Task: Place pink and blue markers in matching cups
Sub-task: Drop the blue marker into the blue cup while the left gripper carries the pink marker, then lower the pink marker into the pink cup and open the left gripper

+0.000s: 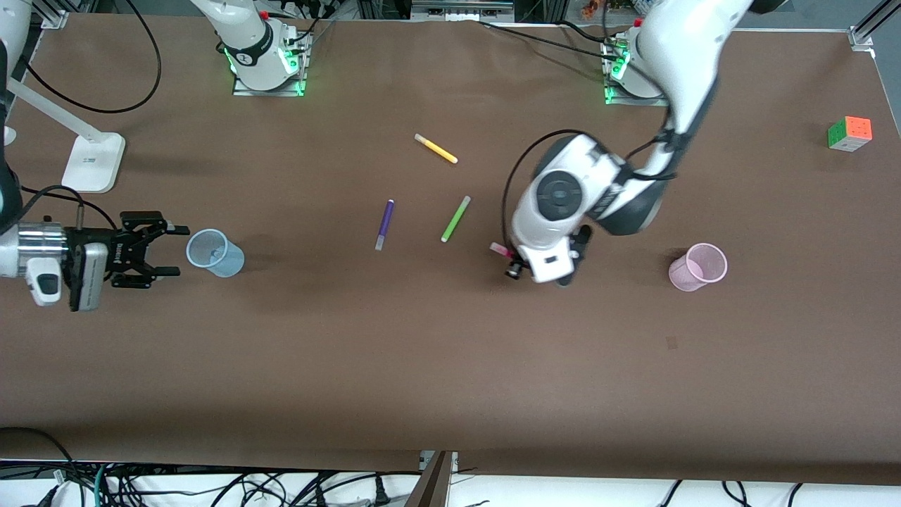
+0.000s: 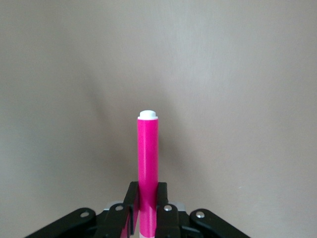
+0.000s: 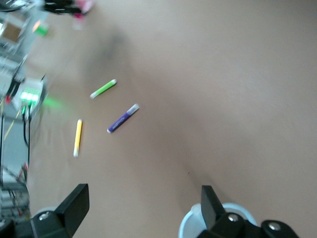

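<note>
Next, my left gripper releases the magenta-pink marker, now held well above the table, inside the pale pink cup [image 1: 697, 267], so that it leans against the cup's rim.
My left gripper [image 1: 516, 262] is shut on the magenta-pink marker [image 1: 501, 248] and holds it well above the table, between the green pen and the pale pink cup [image 1: 697, 266]. In the left wrist view the pink marker [image 2: 148, 153] sticks out from between the closed fingers [image 2: 130, 203], its pale end away from them. My right gripper [image 1: 165, 250] is open and empty, beside the pale blue cup [image 1: 215, 252] at the right arm's end. The cup's rim [image 3: 190, 225] shows by one finger in the right wrist view. The blue marker does not show clearly; whether it is in the blue cup I cannot tell.
A dark purple pen [image 1: 384, 224], a lime green pen [image 1: 455, 219] and a yellow pen [image 1: 436, 148] lie mid-table. A colour cube [image 1: 849, 133] sits near the left arm's end of the table. A white lamp base [image 1: 91, 162] stands near the right arm's end.
</note>
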Controlling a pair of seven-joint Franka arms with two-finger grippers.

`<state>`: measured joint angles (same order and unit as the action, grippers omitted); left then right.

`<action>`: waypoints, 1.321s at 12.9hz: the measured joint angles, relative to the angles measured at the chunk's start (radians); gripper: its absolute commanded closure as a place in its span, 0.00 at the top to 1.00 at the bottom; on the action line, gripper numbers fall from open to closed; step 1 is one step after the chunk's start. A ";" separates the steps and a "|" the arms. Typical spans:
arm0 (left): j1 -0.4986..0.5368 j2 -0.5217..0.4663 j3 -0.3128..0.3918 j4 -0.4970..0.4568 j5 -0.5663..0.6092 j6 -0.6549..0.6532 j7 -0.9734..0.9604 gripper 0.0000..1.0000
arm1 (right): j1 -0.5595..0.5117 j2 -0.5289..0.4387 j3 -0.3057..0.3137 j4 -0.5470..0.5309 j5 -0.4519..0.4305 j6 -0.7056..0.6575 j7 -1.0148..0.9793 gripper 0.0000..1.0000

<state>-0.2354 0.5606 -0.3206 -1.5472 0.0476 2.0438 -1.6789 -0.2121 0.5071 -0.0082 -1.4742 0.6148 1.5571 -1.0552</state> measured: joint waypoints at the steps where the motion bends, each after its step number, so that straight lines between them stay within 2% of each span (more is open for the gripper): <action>1: 0.042 -0.037 0.000 0.000 -0.057 -0.039 0.061 0.00 | 0.009 -0.004 0.000 0.023 -0.029 -0.002 0.108 1.00; 4: 0.204 -0.100 0.000 -0.001 -0.231 -0.155 0.281 0.00 | 0.066 -0.004 0.004 0.097 -0.151 -0.013 0.461 1.00; 7: 0.379 -0.109 0.001 -0.001 -0.358 -0.250 0.496 0.00 | 0.134 -0.011 0.005 0.156 -0.254 -0.063 0.804 1.00; 11: 0.584 -0.102 0.002 -0.006 -0.483 -0.349 0.738 0.00 | 0.218 -0.058 0.008 0.213 -0.437 -0.134 1.094 1.00; 14: 0.695 -0.062 0.002 -0.021 -0.561 -0.396 0.872 0.00 | 0.235 -0.186 0.037 0.138 -0.548 -0.165 1.206 1.00; 17: 0.789 0.016 0.002 -0.029 -0.619 -0.453 0.977 0.00 | 0.230 -0.348 0.044 -0.029 -0.579 -0.142 1.227 1.00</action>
<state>0.5532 0.5769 -0.3189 -1.5766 -0.5710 1.5908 -0.7015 0.0180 0.1587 0.0355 -1.5030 0.0363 1.4154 0.1718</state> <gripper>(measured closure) 0.819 0.000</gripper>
